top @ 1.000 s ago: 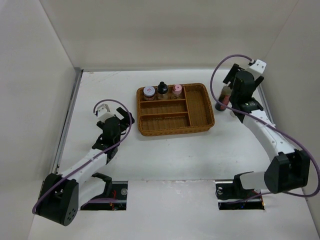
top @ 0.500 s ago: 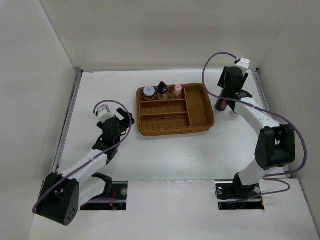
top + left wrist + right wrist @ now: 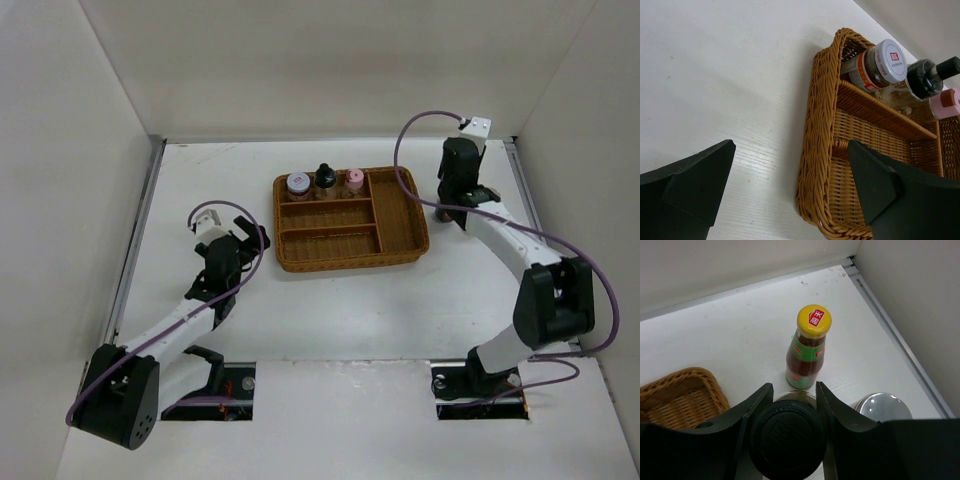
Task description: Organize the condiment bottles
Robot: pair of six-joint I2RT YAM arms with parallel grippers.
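Observation:
My right gripper is to let go of the tall clear bottle in the tray's near row, at the white-lidded jar's end (image 3: 296, 248).
My right gripper (image 3: 793, 386) is shut on the wide black cap of the tall clear bottle (image 3: 787, 437), with a finger pressed on each side. Just beyond it stands the yellow-capped dark sauce bottle (image 3: 810, 347). The grey lid of a cylinder (image 3: 883, 407) shows to the right. From above, the right gripper (image 3: 452, 195) hides these bottles. In the tray's far row stand a white-lidded jar (image 3: 298, 184), a black-capped bottle (image 3: 324, 178) and a pink-capped bottle (image 3: 353, 181). My left gripper (image 3: 790, 147) is open and holds nothing, by the tray's left wall.
The brown wicker divided tray (image 3: 400, 215) sits mid-table, and its left rim (image 3: 822, 125) lies between my left fingers' line of sight. The right wall and its metal rail (image 3: 900, 347) run close behind the loose bottles. White walls enclose the table.
My right arm swung left and down over the loose bottles, and its jaws closed round the black cap. The left arm stayed still and open.

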